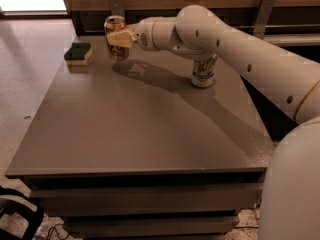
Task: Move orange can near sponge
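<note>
Next, my gripper releases the orange can on the grey table (109,62). It will set the can down close beside the sponge, facing the white and green can.
The orange can (115,32), coppery with a silver top, is upright at the far left of the grey table (140,129). My gripper (118,39) is shut on the orange can, its cream fingers wrapped around the can's body. The can's base is at or just above the table top; I cannot tell which. The sponge (78,53), yellow with a dark green top, lies flat near the table's far left corner, a short way to the left of the can.
A white and green can (203,70) stands upright at the far right of the table, partly behind my arm (225,39). A wooden wall panel with metal brackets runs behind the table. Pale floor lies to the left.
</note>
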Available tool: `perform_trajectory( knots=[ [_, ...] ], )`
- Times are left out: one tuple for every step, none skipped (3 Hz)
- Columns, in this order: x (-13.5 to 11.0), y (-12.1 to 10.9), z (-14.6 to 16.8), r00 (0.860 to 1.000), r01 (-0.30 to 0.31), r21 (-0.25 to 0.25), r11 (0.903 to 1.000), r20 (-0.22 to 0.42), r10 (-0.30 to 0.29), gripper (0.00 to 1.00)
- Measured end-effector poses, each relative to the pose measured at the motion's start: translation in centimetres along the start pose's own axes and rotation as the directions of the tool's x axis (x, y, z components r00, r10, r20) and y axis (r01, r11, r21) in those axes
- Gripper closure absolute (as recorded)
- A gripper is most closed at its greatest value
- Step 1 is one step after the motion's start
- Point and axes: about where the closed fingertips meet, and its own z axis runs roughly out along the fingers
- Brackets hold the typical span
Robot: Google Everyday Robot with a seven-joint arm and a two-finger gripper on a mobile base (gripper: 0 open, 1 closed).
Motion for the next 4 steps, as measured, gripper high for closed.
perform_trajectory(
  knots=[
    [0.2,0.2,1.8,0.998,0.028,0.033,0.9991,-0.051,-0.027,1.0],
    [1.1,-0.4,3.1,0.996,0.03,0.072,0.997,-0.086,-0.024,1.0],
    [2.0,-1.0,4.3,0.995,0.019,0.085,0.9962,-0.099,-0.011,1.0],
    [2.6,-1.1,5.3,0.995,0.011,0.076,0.9971,-0.104,-0.003,1.0]
  ],
)
